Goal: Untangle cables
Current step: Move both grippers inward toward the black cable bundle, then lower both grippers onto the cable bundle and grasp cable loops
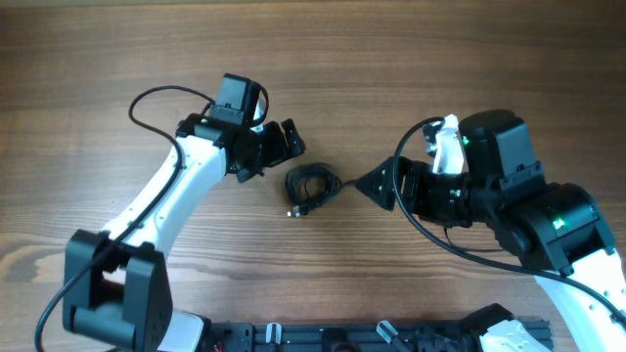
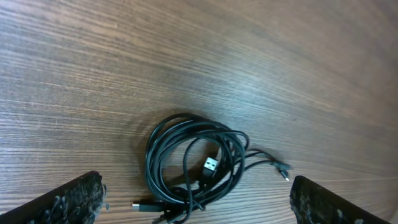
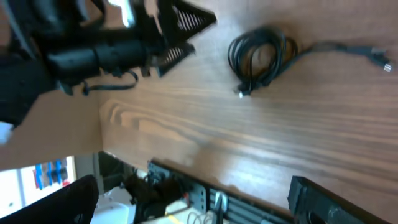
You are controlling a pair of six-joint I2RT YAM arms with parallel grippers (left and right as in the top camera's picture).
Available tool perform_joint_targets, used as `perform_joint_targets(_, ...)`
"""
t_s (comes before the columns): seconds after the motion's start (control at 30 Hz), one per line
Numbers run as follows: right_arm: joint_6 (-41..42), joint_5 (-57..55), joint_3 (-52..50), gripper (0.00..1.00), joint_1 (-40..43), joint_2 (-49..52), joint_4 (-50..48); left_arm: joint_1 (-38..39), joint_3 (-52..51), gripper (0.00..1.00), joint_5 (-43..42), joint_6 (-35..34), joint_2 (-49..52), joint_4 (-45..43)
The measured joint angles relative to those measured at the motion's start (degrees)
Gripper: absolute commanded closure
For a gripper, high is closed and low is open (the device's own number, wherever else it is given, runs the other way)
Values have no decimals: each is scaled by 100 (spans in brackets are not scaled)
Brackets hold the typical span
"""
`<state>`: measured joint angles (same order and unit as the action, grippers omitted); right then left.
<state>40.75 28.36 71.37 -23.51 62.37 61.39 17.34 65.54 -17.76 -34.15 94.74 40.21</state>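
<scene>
My left gripper needs to grip the coil's bundled side (image 1: 290, 185) (image 2: 152, 167), opposite the thin end that trails toward my right gripper.
The cables (image 1: 311, 185) lie as one small dark coil on the wooden table, between the two arms. In the left wrist view the coil (image 2: 193, 163) shows a silvery USB plug (image 2: 211, 166) inside it and a thin end with a tiny plug (image 2: 283, 170) trailing right. My left gripper (image 1: 277, 154) hangs just left of and above the coil, open, its fingers (image 2: 69, 200) wide on either side with nothing gripped. My right gripper (image 1: 383, 182) is open just right of the coil, apart from it. In the right wrist view the coil (image 3: 261, 55) sits far ahead of the right fingers (image 3: 326, 200).
The left arm (image 3: 93, 50) fills the upper left of the right wrist view. A black rail (image 1: 372, 334) runs along the table's front edge. Thick black arm cables (image 1: 156, 98) loop beside each arm. Bare wood (image 1: 391, 59) lies all around.
</scene>
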Motion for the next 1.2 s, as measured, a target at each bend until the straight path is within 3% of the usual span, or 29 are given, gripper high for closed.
perform_joint_targets(0.37,0,-293,0,0,0,426,-203,197,0,13,304,-70,516,-164)
perform_joint_targets(0.77,0,15,0,0,0,1095,-188,564,0,17,446,90,706,140)
perform_joint_targets(0.9,0,39,0,0,0,1097,-188,564,0,29,566,254,706,358)
perform_joint_targets(1.13,0,57,0,0,0,1097,-188,579,0,31,664,372,706,479)
perform_joint_targets(1.2,0,59,0,0,2,1097,-188,614,-2,36,684,387,706,470)
